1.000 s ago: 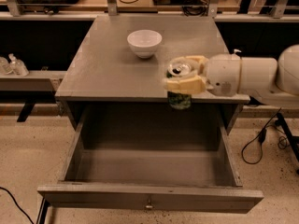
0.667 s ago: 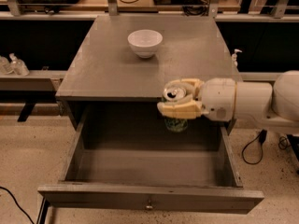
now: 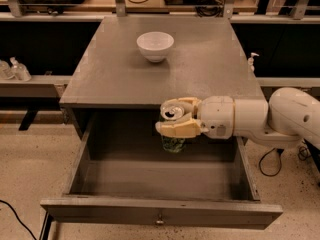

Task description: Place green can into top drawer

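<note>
The green can will be released on the drawer's bottom, toward the side (image 3: 132, 171) farthest from my arm.
The green can (image 3: 173, 143), with a silver top and pull tab, is upright in my gripper (image 3: 175, 119), whose cream fingers (image 3: 178, 129) are shut around it. The arm reaches in from the right. The can hangs over the back middle of the open top drawer (image 3: 125, 179), above its floor and just in front of the cabinet top's front edge. The drawer is pulled fully out, and its front panel carries a small metal knob (image 3: 159, 217).
A white bowl (image 3: 155, 45) stands on the grey cabinet top (image 3: 200, 64) toward the back. Shelving and cables run behind the cabinet. Speckled floor lies on both sides, with a black cable (image 3: 15, 214) at the lower left.
My gripper has carried the green can leftward and down, from the cabinet top's front edge into the space over the open drawer.
</note>
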`<state>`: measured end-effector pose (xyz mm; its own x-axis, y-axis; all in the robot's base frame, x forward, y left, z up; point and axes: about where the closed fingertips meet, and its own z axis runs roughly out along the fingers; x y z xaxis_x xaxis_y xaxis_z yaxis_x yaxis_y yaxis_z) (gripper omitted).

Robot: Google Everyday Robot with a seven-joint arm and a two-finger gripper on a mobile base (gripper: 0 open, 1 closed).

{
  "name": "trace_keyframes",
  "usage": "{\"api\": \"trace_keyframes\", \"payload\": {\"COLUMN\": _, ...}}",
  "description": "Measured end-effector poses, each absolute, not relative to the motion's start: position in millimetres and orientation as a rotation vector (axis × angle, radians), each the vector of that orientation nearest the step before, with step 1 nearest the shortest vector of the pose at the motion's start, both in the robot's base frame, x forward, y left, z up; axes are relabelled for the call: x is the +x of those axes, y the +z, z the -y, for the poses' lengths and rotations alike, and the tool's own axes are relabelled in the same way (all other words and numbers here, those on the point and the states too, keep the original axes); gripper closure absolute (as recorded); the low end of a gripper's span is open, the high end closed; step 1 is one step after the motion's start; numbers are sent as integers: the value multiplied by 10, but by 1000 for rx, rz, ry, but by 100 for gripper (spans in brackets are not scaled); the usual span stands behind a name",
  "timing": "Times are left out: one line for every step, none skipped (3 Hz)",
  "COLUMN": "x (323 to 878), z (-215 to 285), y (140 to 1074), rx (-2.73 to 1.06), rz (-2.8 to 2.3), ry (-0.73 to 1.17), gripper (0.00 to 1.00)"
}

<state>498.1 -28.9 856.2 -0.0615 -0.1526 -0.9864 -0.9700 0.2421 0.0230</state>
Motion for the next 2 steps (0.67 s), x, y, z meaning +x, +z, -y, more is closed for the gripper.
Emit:
{"api": "trace_keyframes", "payload": {"x": 4860, "z": -124, "y": 8165, "rx": -1079, "rz": -1407, "ry": 1133, "gripper": 100}}
{"api": "trace_keyframes", "payload": {"x": 4737, "z": -374, "y": 7782, "rx": -1066, "rz": -1394, "ry": 1187, "gripper": 100}}
